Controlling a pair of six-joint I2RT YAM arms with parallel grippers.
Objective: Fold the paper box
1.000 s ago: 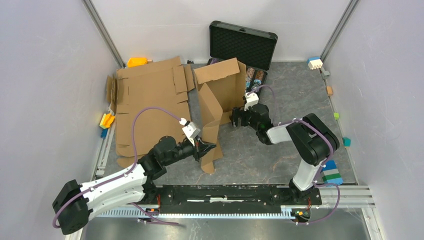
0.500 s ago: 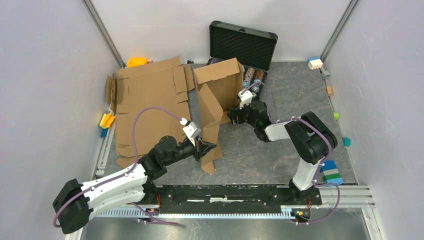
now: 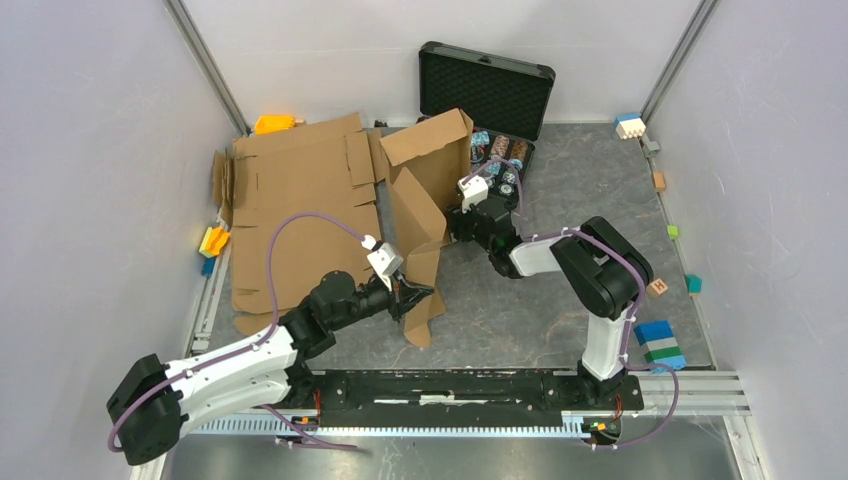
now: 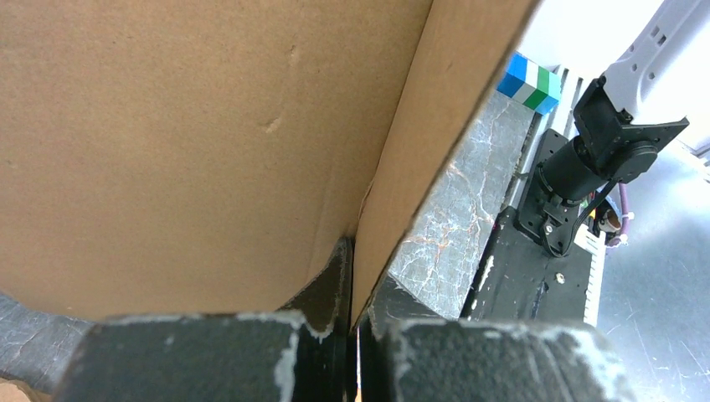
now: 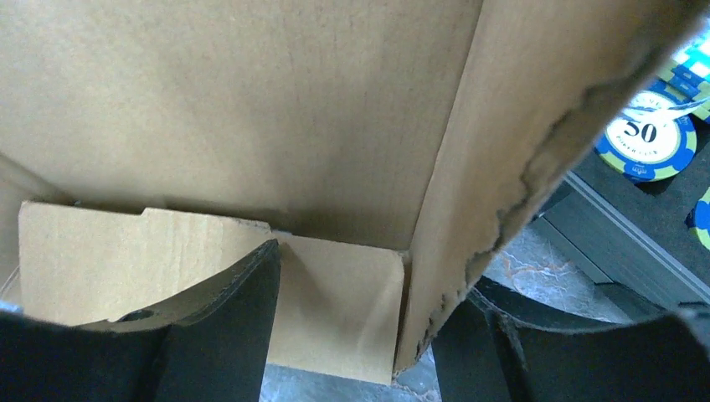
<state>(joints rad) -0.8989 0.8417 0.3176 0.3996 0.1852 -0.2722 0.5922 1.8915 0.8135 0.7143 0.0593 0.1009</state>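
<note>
Next, my left gripper lets go of the lower front panel over the grey table [image 3: 400, 309], close beside the flat cardboard.
The paper box [image 3: 430, 190] is plain brown cardboard, half raised in the middle of the table, with its walls leaning. My left gripper [image 3: 410, 295] is shut on the box's near flap. In the left wrist view the flap's edge [image 4: 393, 209] runs down between the closed fingers of the left gripper [image 4: 356, 280]. My right gripper [image 3: 462, 222] is open at the box's right wall. In the right wrist view the right gripper [image 5: 368, 327] straddles the torn edge of that wall [image 5: 452, 234], and a small flap [image 5: 335, 310] lies between the fingers.
A black case [image 3: 487, 85] stands open behind the box, with chips [image 3: 500, 155] in its base. Flat cardboard sheets [image 3: 300, 200] lie at the left. Coloured blocks sit by the walls: orange [image 3: 272, 124], yellow [image 3: 212, 241], blue-green [image 3: 660, 342] and white [image 3: 630, 124].
My right gripper has moved left and away from me against the box's right wall. The wall has swung left and uncovered more chips. The left arm has not moved.
</note>
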